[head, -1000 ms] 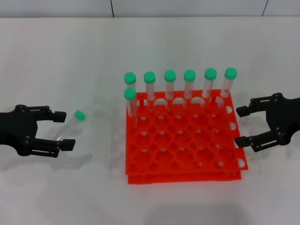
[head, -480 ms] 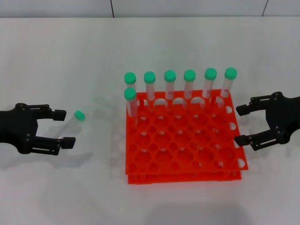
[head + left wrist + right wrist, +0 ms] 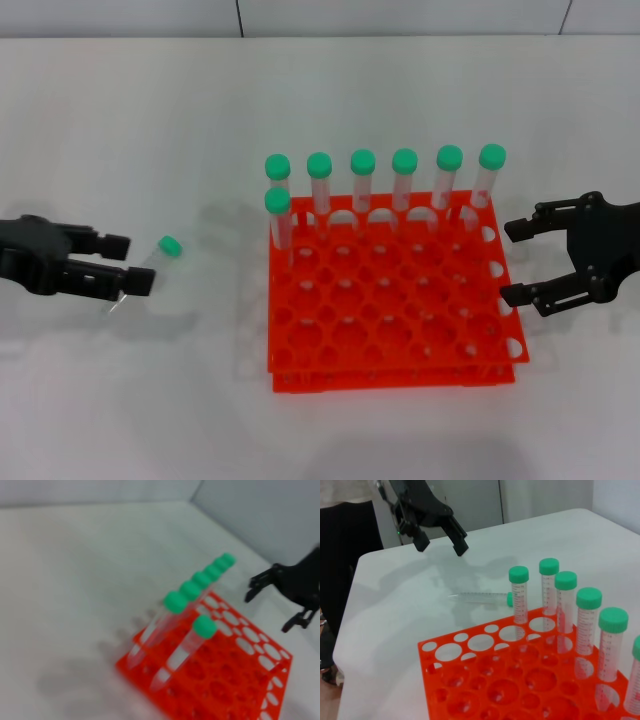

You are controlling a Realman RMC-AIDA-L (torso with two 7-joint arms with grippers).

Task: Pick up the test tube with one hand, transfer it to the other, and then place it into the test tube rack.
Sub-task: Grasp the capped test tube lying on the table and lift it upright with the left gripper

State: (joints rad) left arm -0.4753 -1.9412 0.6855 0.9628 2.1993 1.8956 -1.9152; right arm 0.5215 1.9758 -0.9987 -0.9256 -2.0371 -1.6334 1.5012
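The lying test tube has its bottom end (image 3: 117,302) farthest from its green cap, and my left gripper needs to close on that end.
The test tube (image 3: 168,247), clear with a green cap, lies on the white table left of the orange-red rack (image 3: 390,378). It also shows in the right wrist view (image 3: 480,597). My left gripper (image 3: 122,263) is open over the tube's tail end, one finger on each side, not touching it. In the right wrist view the left gripper (image 3: 440,547) hangs above the tube, empty. My right gripper (image 3: 515,262) is open and empty beside the rack's right edge. The left wrist view shows the rack (image 3: 240,680) and the right gripper (image 3: 280,600), not the lying tube.
Several green-capped tubes (image 3: 362,180) stand in the rack's back row, with one more (image 3: 278,215) in the row in front. The rightmost one (image 3: 488,175) is clear, like the others. The table's far edge meets a wall.
My left gripper has turned and shifted slightly left over the tube; its fingers are still as far apart. The tube still lies on the table. The right gripper has barely moved.
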